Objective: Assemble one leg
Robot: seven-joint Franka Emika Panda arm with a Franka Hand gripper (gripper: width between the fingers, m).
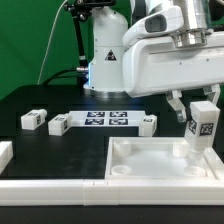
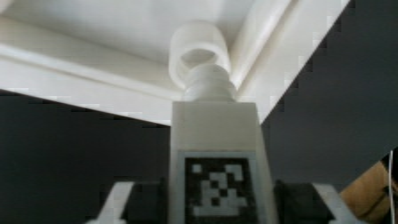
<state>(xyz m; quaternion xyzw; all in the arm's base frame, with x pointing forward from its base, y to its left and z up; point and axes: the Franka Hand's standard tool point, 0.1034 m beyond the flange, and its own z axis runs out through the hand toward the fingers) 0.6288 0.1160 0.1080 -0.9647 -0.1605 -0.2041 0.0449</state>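
Observation:
Next, my gripper releases the leg standing upright in the tray piece's round corner socket (image 1: 196, 171) (image 2: 201, 58) near the front rail. The leg is now held upright over that corner.
My gripper (image 1: 201, 112) is shut on a leg (image 1: 203, 124), a white block with a black-and-white tag, held upright over the near right corner of the large white tray-like piece (image 1: 150, 160). In the wrist view the leg (image 2: 221, 150) stands between my fingers (image 2: 121, 203), its threaded tip right at the round corner socket (image 2: 199, 52) of the tray piece (image 2: 107, 45). Three other legs lie on the black table: one at the exterior view's left (image 1: 34, 119), one beside it (image 1: 59, 124), one in the middle (image 1: 147, 123).
The marker board (image 1: 105, 119) lies flat behind the tray piece. The robot's white base (image 1: 105, 55) stands at the back. A white part (image 1: 4, 155) shows at the exterior view's left edge. A white rail (image 1: 60, 188) runs along the front.

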